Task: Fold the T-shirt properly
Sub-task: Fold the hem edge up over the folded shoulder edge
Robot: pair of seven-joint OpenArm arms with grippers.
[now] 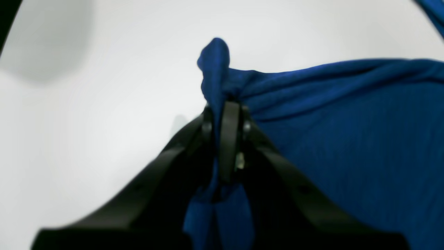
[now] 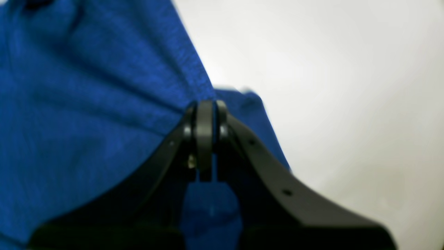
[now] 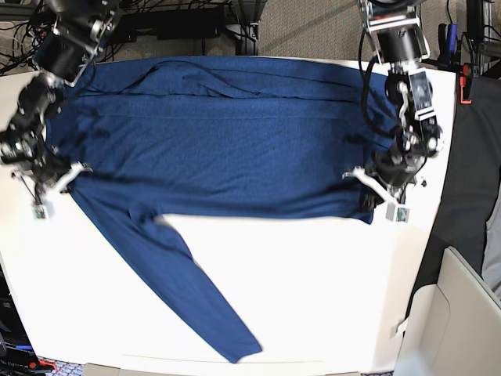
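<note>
I need to release, with my left gripper, the bunched corner at the T-shirt's end (image 3: 383,143) facing the dark cloth.
The navy-blue T-shirt (image 3: 219,149) lies spread across the far half of the white table (image 3: 313,290), one long sleeve (image 3: 180,282) trailing toward the near edge. My left gripper (image 1: 227,107) is shut on a bunched corner of the T-shirt (image 1: 347,139), a tuft poking up past its tips. In the base view it sits at the shirt's right end (image 3: 376,188). My right gripper (image 2: 205,106) is shut on the T-shirt (image 2: 86,104) at its edge, seen at the shirt's left end (image 3: 59,176) in the base view.
Cables and equipment (image 3: 180,19) crowd the space behind the table. A dark cloth (image 3: 470,172) and a beige panel (image 3: 454,321) stand to the right of the table. The table's white front half lies bare beside the sleeve.
</note>
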